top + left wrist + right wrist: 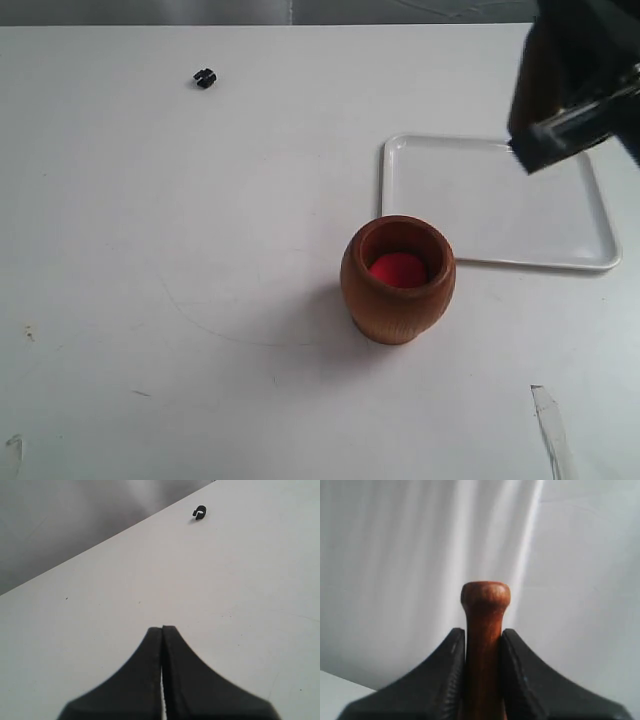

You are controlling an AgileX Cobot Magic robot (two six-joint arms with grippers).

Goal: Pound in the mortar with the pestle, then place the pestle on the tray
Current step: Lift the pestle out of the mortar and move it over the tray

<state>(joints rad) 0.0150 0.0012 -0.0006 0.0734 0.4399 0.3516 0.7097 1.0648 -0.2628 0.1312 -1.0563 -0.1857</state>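
Note:
Next, I release the reddish-brown pestle from my right gripper in the middle of the white tray (pixel 508 199), behind the brown mortar. The pestle is now high above the table, so I need to lower it first.
The brown wooden mortar (pixel 398 280) stands upright on the white table, its red bottom showing. Behind it to the right lies the white tray (pixel 497 203), with nothing on it. My right gripper (pixel 483 632) is shut on the reddish-brown pestle (pixel 484 625), whose knobbed thin end sticks out past the fingertips. In the exterior view that arm (pixel 575 80) hangs high over the tray's far right corner; the pestle itself partly shows there, as a brown blur. My left gripper (pixel 162 628) is shut on nothing, low over bare table; it is out of the exterior view.
A tiny black object (pixel 205 77) lies on the table at the far left, also visible as a small clip (pixel 199 513) in the left wrist view. A strip of clear tape (pixel 552 430) sits near the front right edge.

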